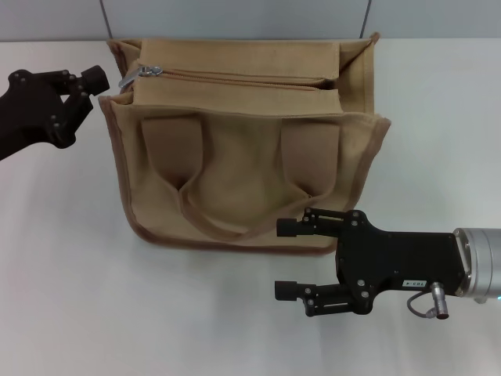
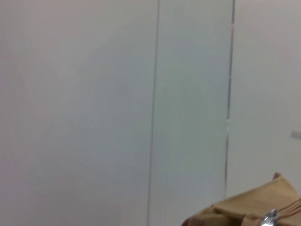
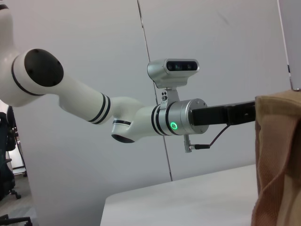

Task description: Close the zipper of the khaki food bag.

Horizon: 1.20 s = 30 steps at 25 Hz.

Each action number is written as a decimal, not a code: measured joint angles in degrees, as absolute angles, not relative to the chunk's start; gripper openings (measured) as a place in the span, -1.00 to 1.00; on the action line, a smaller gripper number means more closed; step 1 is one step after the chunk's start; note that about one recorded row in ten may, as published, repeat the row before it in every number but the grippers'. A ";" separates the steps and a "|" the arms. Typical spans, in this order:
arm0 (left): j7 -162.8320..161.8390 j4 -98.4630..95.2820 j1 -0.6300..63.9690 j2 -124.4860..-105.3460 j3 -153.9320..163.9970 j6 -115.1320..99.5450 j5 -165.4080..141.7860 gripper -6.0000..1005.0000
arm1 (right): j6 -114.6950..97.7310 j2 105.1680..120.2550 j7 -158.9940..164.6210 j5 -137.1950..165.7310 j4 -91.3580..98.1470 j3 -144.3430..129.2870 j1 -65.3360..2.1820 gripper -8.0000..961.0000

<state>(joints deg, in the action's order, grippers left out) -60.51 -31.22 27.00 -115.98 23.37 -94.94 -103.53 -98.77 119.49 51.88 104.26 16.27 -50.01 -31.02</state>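
Observation:
My left fingers sit short of the bag's corner; next I open them wide, reach farther, grip the zipper's end (image 1: 130,79) beside the pull tab.
The khaki food bag (image 1: 235,164) stands upright mid-table, a looped strap handle hanging down its front. The zipper (image 1: 243,79) runs along its top, with the silver pull tab (image 1: 149,71) at the bag's left end. My left gripper (image 1: 84,106) is shut, level with the bag's top left corner, a little left of the pull tab and not touching it. My right gripper (image 1: 284,258) is open and empty, low at the bag's front right, fingers pointing left. The left wrist view shows the bag's corner (image 2: 244,209) and the pull tab (image 2: 269,217). The right wrist view shows the bag's edge (image 3: 277,155).
The white table (image 1: 78,298) spreads around the bag, with a grey panelled wall (image 1: 235,16) behind it. In the right wrist view my left arm (image 3: 141,122) reaches toward the bag, its gripper hidden behind the fabric.

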 joint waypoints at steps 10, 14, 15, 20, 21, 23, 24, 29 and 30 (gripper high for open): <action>-62.47 -31.20 25.96 -114.01 23.69 -93.15 -103.30 -0.99 | -98.93 119.53 52.11 104.11 16.26 -50.00 -31.03 0.67; -64.79 -31.20 24.97 -112.89 24.34 -94.31 -104.06 -0.99 | -98.84 119.51 52.13 104.08 16.31 -49.95 -31.03 0.67; -65.07 -31.34 24.69 -112.61 24.60 -94.97 -104.40 -0.99 | -98.79 119.51 52.13 104.07 16.38 -49.95 -31.03 0.67; -65.25 -31.82 24.32 -111.51 27.60 -97.77 -105.87 -0.83 | -98.68 119.46 52.16 104.06 16.58 -49.92 -31.10 0.67; -65.25 -31.83 24.42 -111.39 28.16 -97.86 -105.87 -0.79 | -98.62 119.41 52.17 104.05 16.60 -49.92 -31.21 0.67; -65.11 -31.87 24.80 -111.38 28.64 -97.67 -105.88 -0.71 | -98.59 119.39 52.18 104.05 16.61 -49.92 -31.23 0.67; -64.93 -31.94 25.06 -111.48 28.66 -97.37 -105.89 -0.67 | -98.56 119.37 52.18 104.05 16.61 -49.92 -31.25 0.67; -64.72 -33.28 25.90 -111.92 28.85 -96.01 -105.91 -0.29 | -98.55 119.36 52.21 104.05 16.62 -49.92 -31.06 0.67; -64.71 -33.38 26.03 -111.91 28.99 -95.96 -105.91 -0.21 | -98.56 119.36 52.23 104.05 16.61 -49.92 -31.02 0.67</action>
